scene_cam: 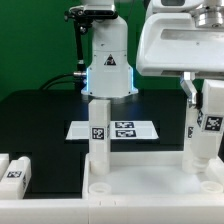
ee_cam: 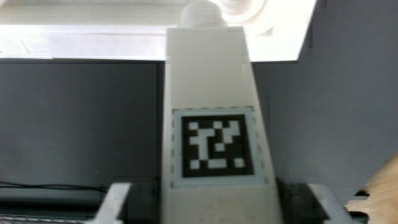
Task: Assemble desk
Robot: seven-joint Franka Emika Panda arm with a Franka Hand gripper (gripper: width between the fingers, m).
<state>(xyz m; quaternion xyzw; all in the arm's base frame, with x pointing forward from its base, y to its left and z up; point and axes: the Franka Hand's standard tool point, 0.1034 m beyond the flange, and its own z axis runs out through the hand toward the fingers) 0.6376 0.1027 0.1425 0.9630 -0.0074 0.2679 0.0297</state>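
I should let go of the tagged leg, now upright at the tabletop's far corner, with my gripper, once it is standing in the tabletop's far corner hole just below it.
The desk's white rimmed tabletop [scene_cam: 140, 192] lies at the front of the table. One white leg [scene_cam: 98, 135] with a tag stands upright at its far corner on the exterior view's left. My gripper [scene_cam: 206, 100] is shut on another tagged leg [scene_cam: 209, 135], held upright with its lower end over the tabletop's near corner on the exterior view's right. In the wrist view this leg [ee_cam: 217, 110] fills the middle, its tag facing the camera. My gripper [ee_cam: 217, 206] presses the fingers [ee_cam: 125, 205] against both of the leg's sides. The tabletop [ee_cam: 294, 40] shows bright behind the leg's tip.
Two loose white legs [scene_cam: 14, 170] lie at the exterior view's left edge on the black table. The marker board [scene_cam: 125, 128] lies flat behind the tabletop. The arm's base [scene_cam: 107, 65] stands at the back centre, with cables trailing to the exterior view's left.
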